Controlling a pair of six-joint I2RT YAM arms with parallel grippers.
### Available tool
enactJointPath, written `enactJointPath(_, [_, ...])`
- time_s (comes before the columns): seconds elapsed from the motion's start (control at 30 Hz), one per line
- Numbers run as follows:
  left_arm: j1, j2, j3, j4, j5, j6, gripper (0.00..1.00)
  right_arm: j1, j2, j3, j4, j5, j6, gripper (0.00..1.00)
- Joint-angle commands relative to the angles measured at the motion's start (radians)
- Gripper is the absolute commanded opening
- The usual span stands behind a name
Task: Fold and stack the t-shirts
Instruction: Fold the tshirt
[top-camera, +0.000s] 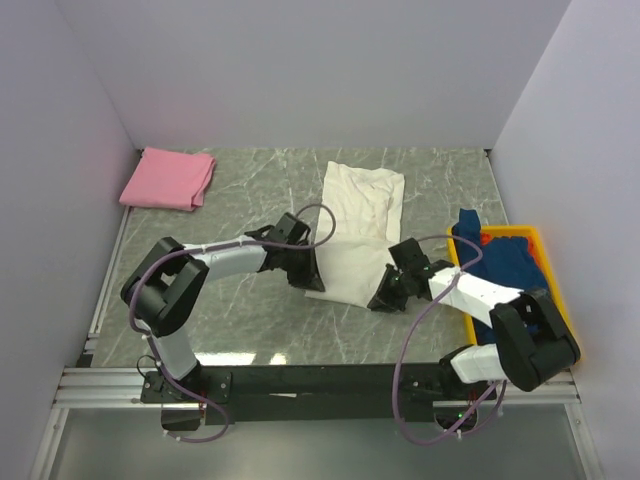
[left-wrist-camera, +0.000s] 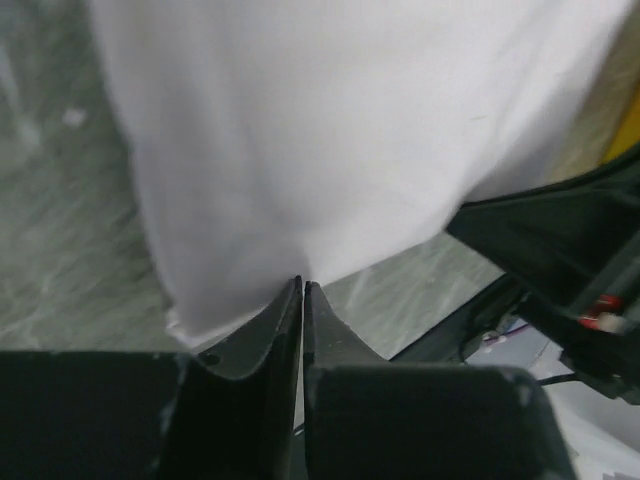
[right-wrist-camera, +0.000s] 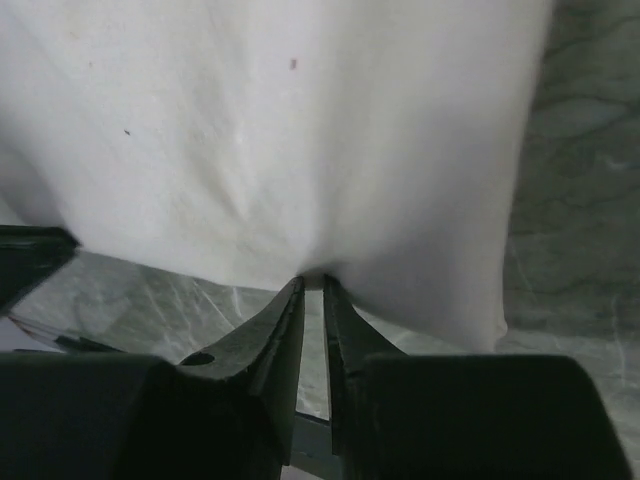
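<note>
The cream-white t-shirt's near hem is in my right gripper short of its corner, so next I open my right gripper and take the cream-white t-shirt's loose corner (right-wrist-camera: 488, 332).
The cream-white t-shirt (top-camera: 355, 225) lies as a long folded strip in the middle of the table. My left gripper (top-camera: 308, 275) is shut on its near left hem, and the cloth (left-wrist-camera: 330, 140) fills the left wrist view above the closed tips. My right gripper (top-camera: 385, 297) is shut on its near right hem, with cloth (right-wrist-camera: 300, 130) bunched at the tips in the right wrist view. A folded pink t-shirt (top-camera: 168, 179) lies at the far left. A dark blue t-shirt (top-camera: 505, 262) sits in the yellow bin (top-camera: 556, 270).
The yellow bin stands at the right edge beside the right arm. White walls close in the table at the back and both sides. The marble tabletop (top-camera: 250, 320) shows bare between the arms and near the front rail.
</note>
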Motion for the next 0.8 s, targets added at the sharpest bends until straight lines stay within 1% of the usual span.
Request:
enactJointPath(0.0, [0.001, -0.022, -0.073, 0.022, 0.008, -0.016, 0.09, -0.047, -0.068, -0.075, 0.042, -0.001, 0.042, 0.21])
enactJointPath(0.07, [0.012, -0.037, -0.105, 0.031, 0.000, -0.022, 0.09, -0.072, -0.125, -0.118, 0.023, 0.008, 0.041, 0.22])
enactJointPath(0.2, [0.052, -0.092, -0.153, 0.027, -0.001, -0.013, 0.10, -0.141, -0.237, -0.139, -0.074, 0.029, 0.019, 0.23])
enactJointPath(0.27, [0.072, -0.111, -0.152, 0.008, -0.009, -0.002, 0.10, -0.161, -0.295, -0.121, -0.111, 0.031, 0.010, 0.25])
enactJointPath(0.37, [0.079, -0.149, -0.098, -0.031, -0.017, 0.038, 0.12, -0.156, -0.345, -0.054, -0.203, 0.061, -0.009, 0.26])
enactJointPath(0.4, [0.078, -0.155, -0.084, -0.050, -0.029, 0.043, 0.22, -0.153, -0.351, -0.014, -0.221, 0.081, -0.016, 0.28])
enactJointPath(0.47, [0.079, -0.174, -0.055, -0.086, -0.075, 0.062, 0.36, -0.153, -0.360, 0.020, -0.267, 0.166, -0.027, 0.32])
enactJointPath(0.5, [0.079, -0.174, -0.049, -0.094, -0.090, 0.064, 0.49, -0.156, -0.359, 0.040, -0.271, 0.181, -0.032, 0.39])
enactJointPath(0.57, [0.082, -0.148, -0.031, -0.102, -0.096, 0.070, 0.51, -0.158, -0.340, 0.052, -0.266, 0.206, -0.039, 0.41])
enactJointPath(0.6, [0.082, -0.133, -0.021, -0.107, -0.092, 0.073, 0.50, -0.156, -0.331, 0.058, -0.261, 0.209, -0.042, 0.43])
enactJointPath(0.67, [0.082, -0.084, -0.021, -0.099, -0.084, 0.079, 0.48, -0.156, -0.308, 0.055, -0.254, 0.216, -0.047, 0.44])
enactJointPath(0.77, [0.076, -0.025, -0.014, -0.073, -0.044, 0.093, 0.48, -0.156, -0.296, 0.043, -0.240, 0.221, -0.059, 0.46])
